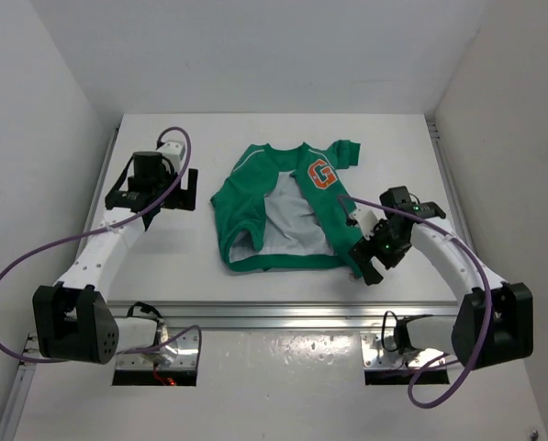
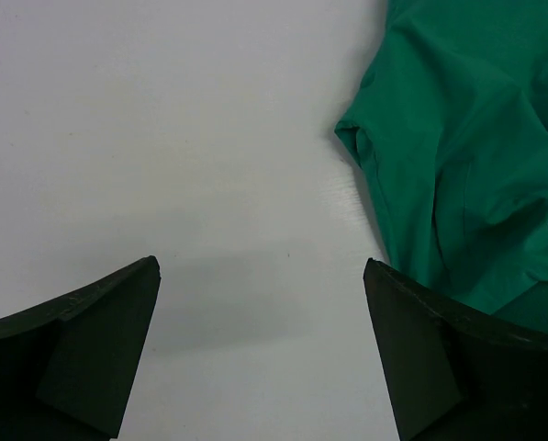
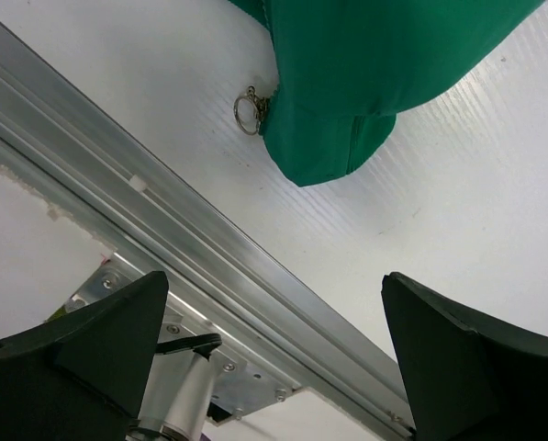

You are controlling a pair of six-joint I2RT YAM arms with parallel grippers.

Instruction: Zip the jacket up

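My right gripper needs to grab the bottom corner [image 1: 355,272] [image 3: 321,163] of the green jacket's front panel with the orange "G" next, beside the zipper-pull ring.
The green jacket [image 1: 278,207] lies open on the white table, its pale grey lining showing and an orange "G" [image 1: 322,174] on the right front panel. My left gripper [image 1: 187,190] is open and empty over bare table left of the jacket; the left wrist view shows the jacket's sleeve [image 2: 457,138] at the right. My right gripper [image 1: 369,266] is open and empty at the jacket's bottom right corner. The right wrist view shows that green corner [image 3: 347,138] and a small metal zipper-pull ring [image 3: 248,110] beside it.
An aluminium rail [image 1: 283,317] runs along the table's near edge; it also shows in the right wrist view [image 3: 209,266]. White walls enclose the table on the left, the right and the back. Purple cables loop from both arms.
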